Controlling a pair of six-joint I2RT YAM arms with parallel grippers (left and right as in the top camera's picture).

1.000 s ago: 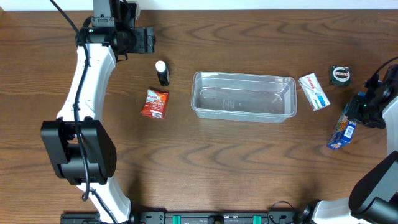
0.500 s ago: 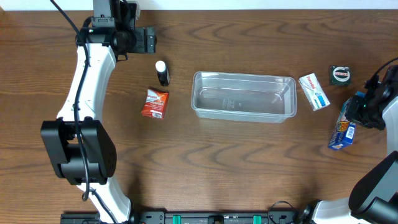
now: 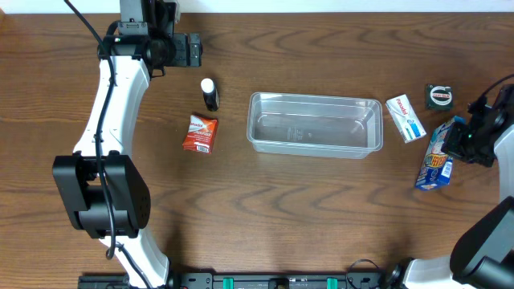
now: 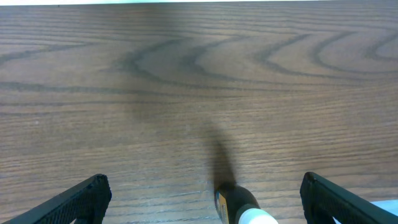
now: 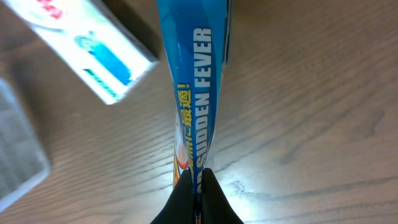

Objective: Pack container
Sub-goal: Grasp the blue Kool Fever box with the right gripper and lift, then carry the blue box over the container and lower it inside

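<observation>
The robot's right gripper will release the blue carton inside the clear plastic container (image 3: pixel 345 139), toward the white and blue box.
The clear plastic container (image 3: pixel 315 124) sits in the middle of the table with nothing in it. My right gripper (image 3: pixel 456 138) is shut on a blue carton (image 3: pixel 434 160) to the container's right and holds it off the table. In the right wrist view the fingers (image 5: pixel 198 186) pinch the carton's (image 5: pixel 193 93) thin edge. My left gripper (image 3: pixel 195 50) is open at the far left of the table, above a small black bottle with a white cap (image 3: pixel 210 94). The bottle (image 4: pixel 239 208) lies between the open fingers in the left wrist view.
A red packet (image 3: pixel 199 133) lies left of the container. A white and blue box (image 3: pixel 405 118) lies right of it and also shows in the right wrist view (image 5: pixel 87 50). A small square dark item (image 3: pixel 438 97) with a round label sits at the far right.
The right gripper has closed on the blue carton and shifted it slightly left toward the container. The left arm has not moved.
</observation>
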